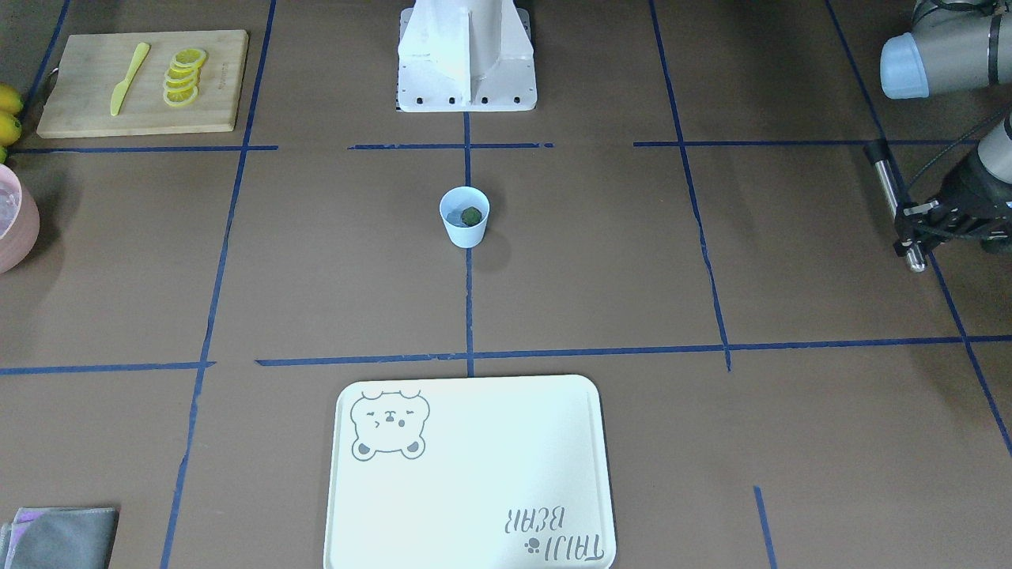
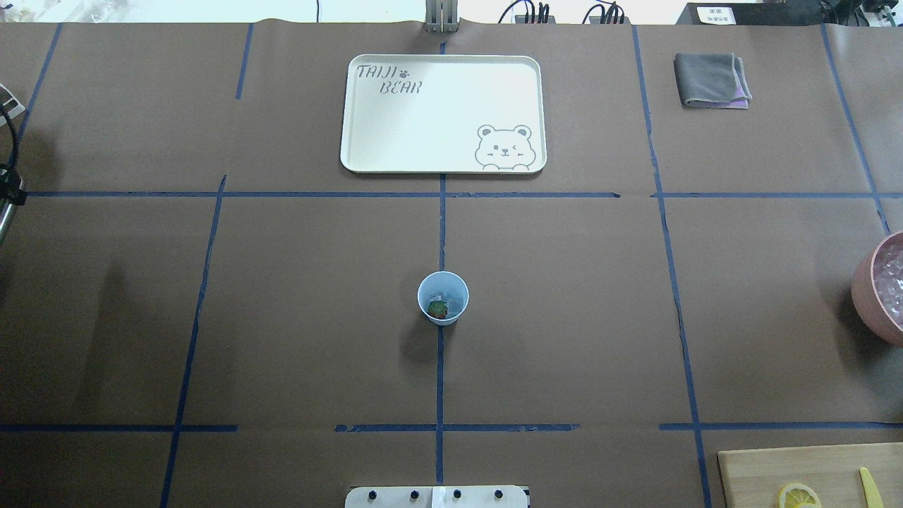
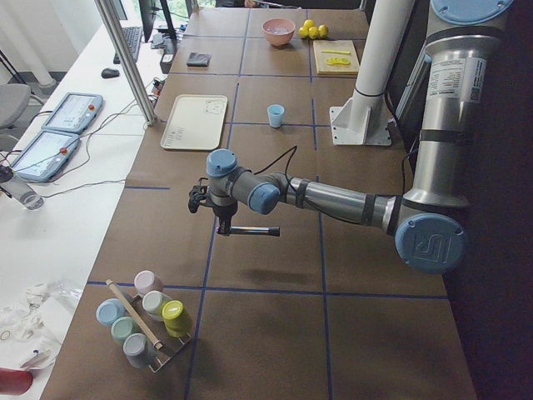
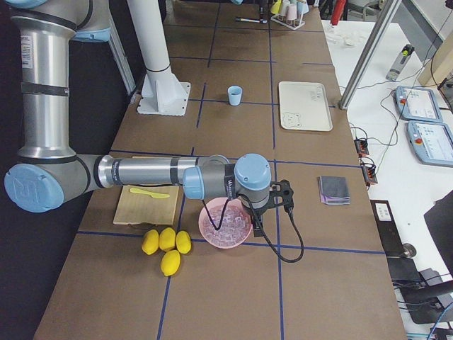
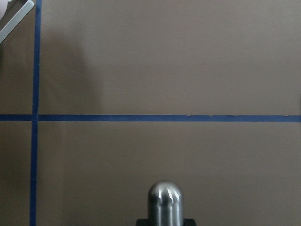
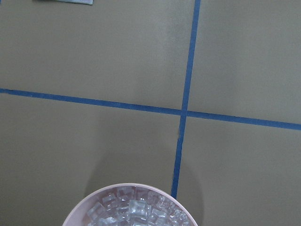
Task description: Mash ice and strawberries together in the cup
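Observation:
Next, my left gripper sets the metal rod down on the bare table (image 1: 911,258) (image 5: 78,215) alongside the long blue tape line, close to where that line has its crossing.
The light-blue cup (image 1: 465,229) (image 2: 427,286) stands alone at the table's middle, on the centre tape line. Inside it lies the strawberry (image 2: 438,309), its green cap (image 1: 471,215) facing up, with a pale bit of ice (image 2: 441,291) beside it. Far off toward the table's left end, my left gripper (image 1: 909,225) (image 3: 223,227) is shut on a metal rod (image 1: 893,201) with a rounded tip (image 5: 165,200), held above bare table. My right gripper (image 4: 272,202) hangs over a pink bowl (image 6: 80,214) of ice cubes (image 6: 134,209). Whether it is open or shut I cannot tell.
A white bear tray (image 2: 443,164) lies on the far side of the cup. A folded grey cloth (image 2: 711,81) sits far right. A cutting board (image 1: 79,111) carries lemon slices (image 1: 183,77) and a yellow knife (image 1: 128,79). Whole lemons (image 4: 166,244) and a rack of cups (image 3: 146,321) sit at the table's ends.

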`<state>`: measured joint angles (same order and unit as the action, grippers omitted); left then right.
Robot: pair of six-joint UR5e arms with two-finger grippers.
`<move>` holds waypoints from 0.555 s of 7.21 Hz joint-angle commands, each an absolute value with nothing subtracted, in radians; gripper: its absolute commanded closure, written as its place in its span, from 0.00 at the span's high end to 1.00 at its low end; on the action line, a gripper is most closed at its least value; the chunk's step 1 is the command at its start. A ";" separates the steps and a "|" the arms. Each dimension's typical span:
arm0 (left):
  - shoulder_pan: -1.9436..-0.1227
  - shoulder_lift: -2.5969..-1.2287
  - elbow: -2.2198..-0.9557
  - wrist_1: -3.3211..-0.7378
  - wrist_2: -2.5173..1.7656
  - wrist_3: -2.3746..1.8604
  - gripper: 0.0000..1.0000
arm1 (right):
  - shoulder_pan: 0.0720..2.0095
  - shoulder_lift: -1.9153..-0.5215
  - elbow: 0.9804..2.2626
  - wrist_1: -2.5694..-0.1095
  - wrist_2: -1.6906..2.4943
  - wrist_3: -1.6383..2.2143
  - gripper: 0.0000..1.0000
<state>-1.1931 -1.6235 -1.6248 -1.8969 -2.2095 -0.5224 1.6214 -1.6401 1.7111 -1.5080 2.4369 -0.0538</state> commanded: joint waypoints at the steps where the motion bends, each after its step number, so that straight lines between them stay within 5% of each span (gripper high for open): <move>1: -1.193 -1.615 -1.479 -2.054 -2.207 -0.517 0.00 | 1.621 -1.640 1.710 -1.506 2.436 -0.054 0.99; 4: -1.190 -1.614 -1.392 -2.135 -2.201 -0.514 0.00 | 1.621 -1.641 1.710 -1.508 2.436 -0.054 0.99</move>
<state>-1.1915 -1.6140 -1.4246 -2.1057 -2.2040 -0.5163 1.6214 -1.6408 1.7115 -1.5078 2.4364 -0.0537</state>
